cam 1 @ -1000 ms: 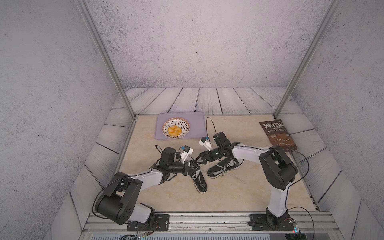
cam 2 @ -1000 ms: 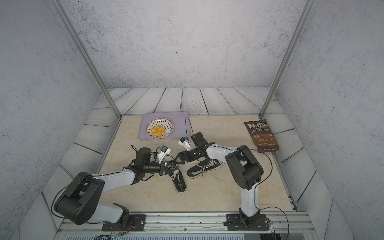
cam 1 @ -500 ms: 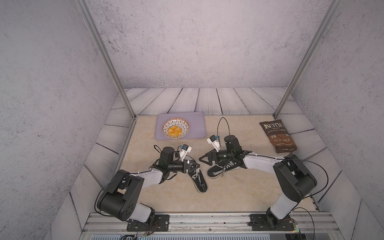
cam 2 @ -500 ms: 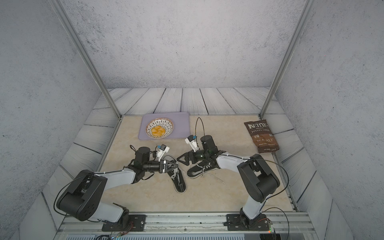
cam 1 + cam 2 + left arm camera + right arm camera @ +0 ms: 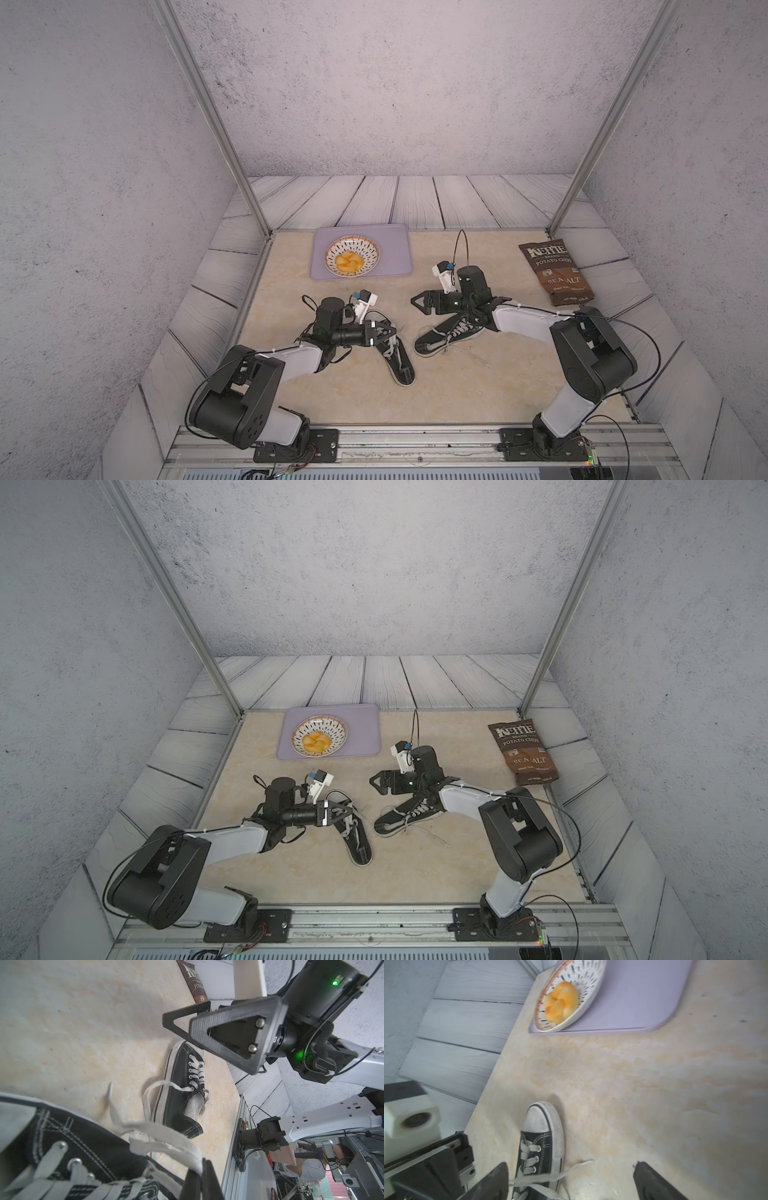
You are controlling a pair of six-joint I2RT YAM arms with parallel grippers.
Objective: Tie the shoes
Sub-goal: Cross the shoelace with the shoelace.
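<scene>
The lace's loose end is hanging clear of the open fingers of my right gripper, so next my right gripper moves down and grabs the lace (image 5: 187, 1147) next to my left gripper.
Two black shoes with white toe caps lie mid-table in both top views. My left gripper (image 5: 390, 332) hovers over the left shoe (image 5: 401, 361) and is shut on its white lace (image 5: 176, 1142); in the left wrist view the lace is pinched between the closed fingertips (image 5: 205, 1169). The right shoe (image 5: 451, 336) stands upright on its sole, partly under my right forearm. My right gripper (image 5: 415, 301) is above the table between the shoes, open and holding nothing. In the right wrist view its fingers (image 5: 496, 1180) stand far apart, with the left shoe's toe (image 5: 542, 1120) and laces beyond them.
A lilac tray (image 5: 395, 257) at the back carries a patterned plate (image 5: 332, 249) of yellow food. A brown chips bag (image 5: 555, 270) lies at the right. Loose lace ends (image 5: 478, 359) trail from the right shoe. Metal posts stand at the back corners.
My right wrist has shifted right, away from the left shoe, and its elbow has swung down to the right; the jaws stay open. The left gripper keeps hold of the lace, barely moving.
</scene>
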